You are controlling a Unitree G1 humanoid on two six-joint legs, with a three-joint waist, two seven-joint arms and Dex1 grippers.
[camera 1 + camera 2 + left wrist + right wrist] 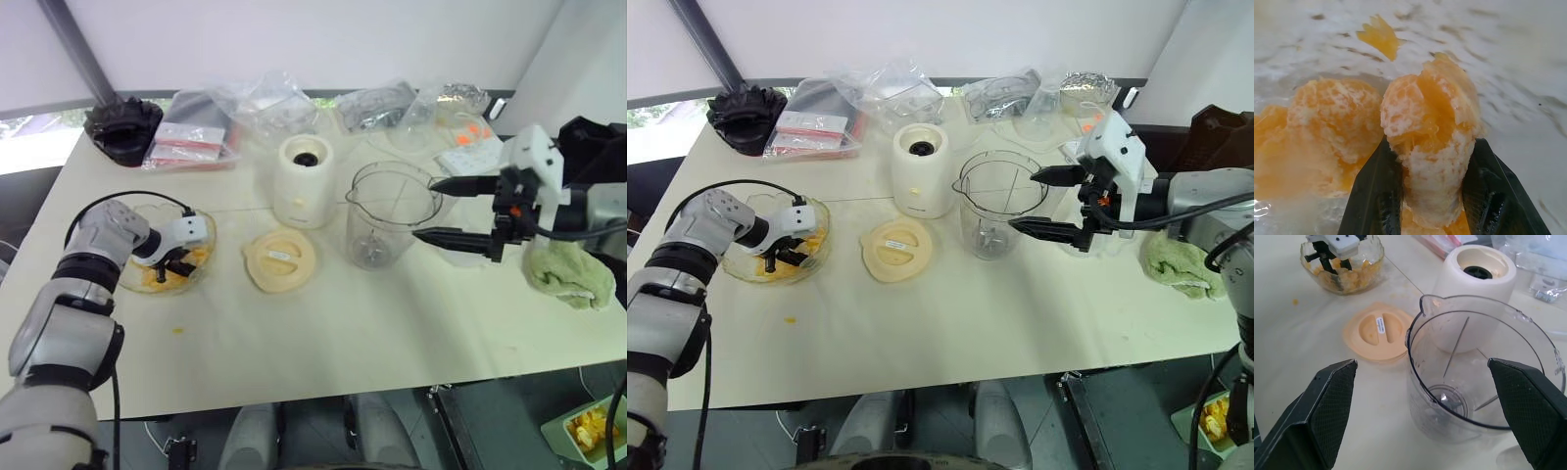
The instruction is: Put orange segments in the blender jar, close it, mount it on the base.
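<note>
I need to let go of the orange segment, still down in the clear bowl, with my left gripper up at the opening of the blender jar (382,248), so that it drops in.
Several orange segments (157,277) lie in a clear round bowl (819,211) at the table's left. My left gripper (176,266) reaches down into that bowl. In the left wrist view its two black fingers (1376,191) press on either side of one peeled segment (1430,127), so it is shut on it. The empty blender jar (392,215) stands upright at the centre right, its blade hub (1449,401) visible at the bottom. My right gripper (424,209) hovers open just beside the jar's right rim. The cream-white base (306,181) stands behind and left of the jar.
A flat round cream lid (279,258) lies between bowl and jar. Plastic bags (265,108), a white packet (470,147) and a black object (122,127) line the back edge. A green cloth (568,274) sits at the right edge. A small orange scrap (177,330) lies near the bowl.
</note>
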